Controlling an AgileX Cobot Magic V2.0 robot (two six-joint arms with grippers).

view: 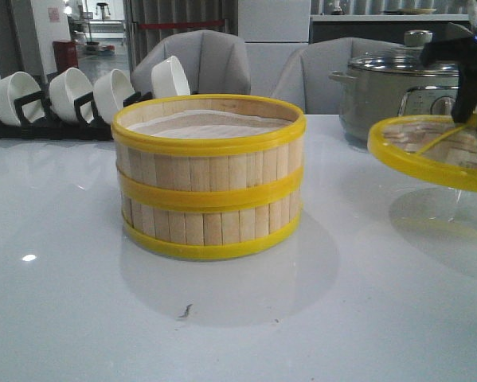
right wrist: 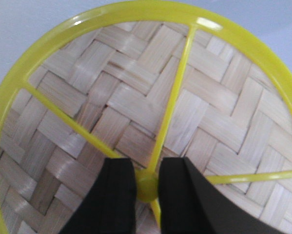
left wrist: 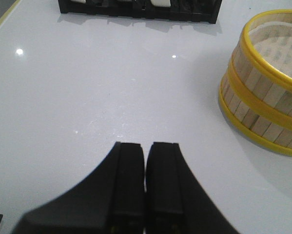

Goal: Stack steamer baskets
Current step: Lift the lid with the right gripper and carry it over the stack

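Observation:
The woven-bamboo lid, now held tilted above the table beside the stack, will go down over the open top of the upper steamer basket (view: pixel 209 116) from my right gripper.
Two steamer baskets stand stacked in the middle of the table, the upper one (view: pixel 210 151) squarely on the lower one (view: pixel 210 221), with a white paper liner (view: pixel 206 125) showing inside the top. The stack also shows in the left wrist view (left wrist: pixel 265 92). My right gripper (view: pixel 463 111) is shut on the yellow knob (right wrist: pixel 146 187) of the woven-bamboo lid (view: pixel 429 147), holding it tilted above the table, right of the stack. The lid fills the right wrist view (right wrist: pixel 136 87). My left gripper (left wrist: pixel 146 146) is shut and empty over bare table, left of the stack.
A black rack with white bowls (view: pixel 63 99) stands at the back left; it also shows in the left wrist view (left wrist: pixel 136 9). A grey-green electric pot with a glass lid (view: pixel 397 87) stands at the back right, behind the held lid. Grey chairs (view: pixel 214 60) stand beyond the table.

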